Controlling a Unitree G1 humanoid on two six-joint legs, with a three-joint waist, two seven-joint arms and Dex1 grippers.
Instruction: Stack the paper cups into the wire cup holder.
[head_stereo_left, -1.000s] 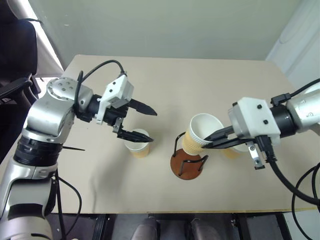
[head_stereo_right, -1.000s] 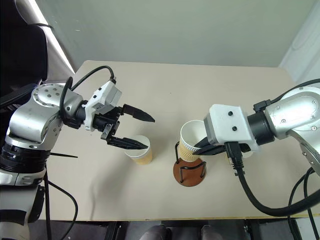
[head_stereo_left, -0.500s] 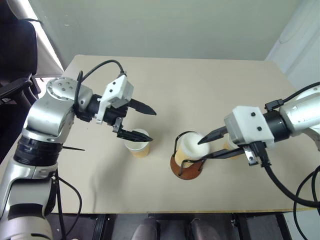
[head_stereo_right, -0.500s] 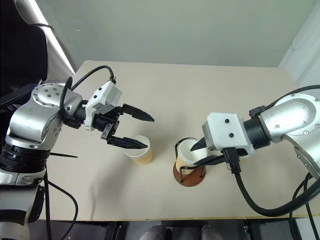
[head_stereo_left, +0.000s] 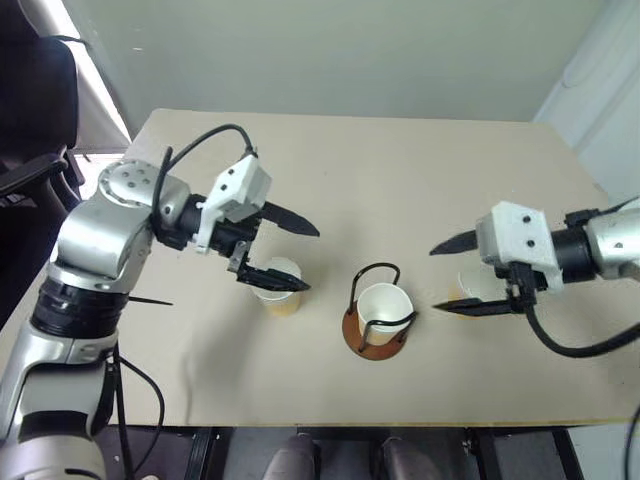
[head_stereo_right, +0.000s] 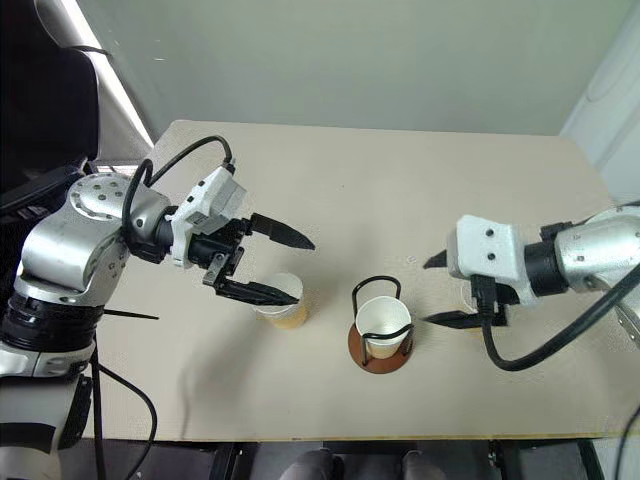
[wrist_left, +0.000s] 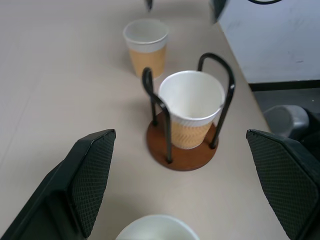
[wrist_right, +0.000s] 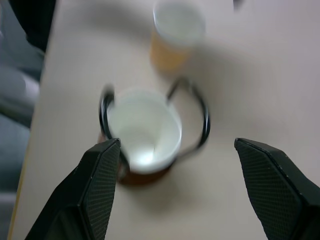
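Observation:
The robot's right gripper needs to close on the rim of the paper cup (head_stereo_left: 483, 297) below its fingers, on the side closest to the table's front edge.
The wire cup holder (head_stereo_left: 352, 330) stands near the table's front middle with one paper cup (head_stereo_left: 385, 303) upright inside its black loops. A second paper cup (head_stereo_left: 277, 287) stands on the table to its left, just under my open left gripper (head_stereo_left: 312, 260), whose lower finger hovers over the rim. To the holder's right my right gripper (head_stereo_left: 434, 280) is open and empty, apart from the holder. A third paper cup (head_stereo_left: 466, 285) stands behind its fingers, partly hidden. The left wrist view shows the holder's cup (wrist_left: 191, 107) between the spread fingers (wrist_left: 92, 175).
The beige table (head_stereo_left: 400, 170) has open room across its back half. Its front edge (head_stereo_left: 380, 420) runs close below the holder. A dark chair (head_stereo_left: 30, 110) stands off the table's left side.
My right gripper opened and let go of the cup, which now sits upright in the holder. That gripper then drew back to the right. My left arm has stayed put.

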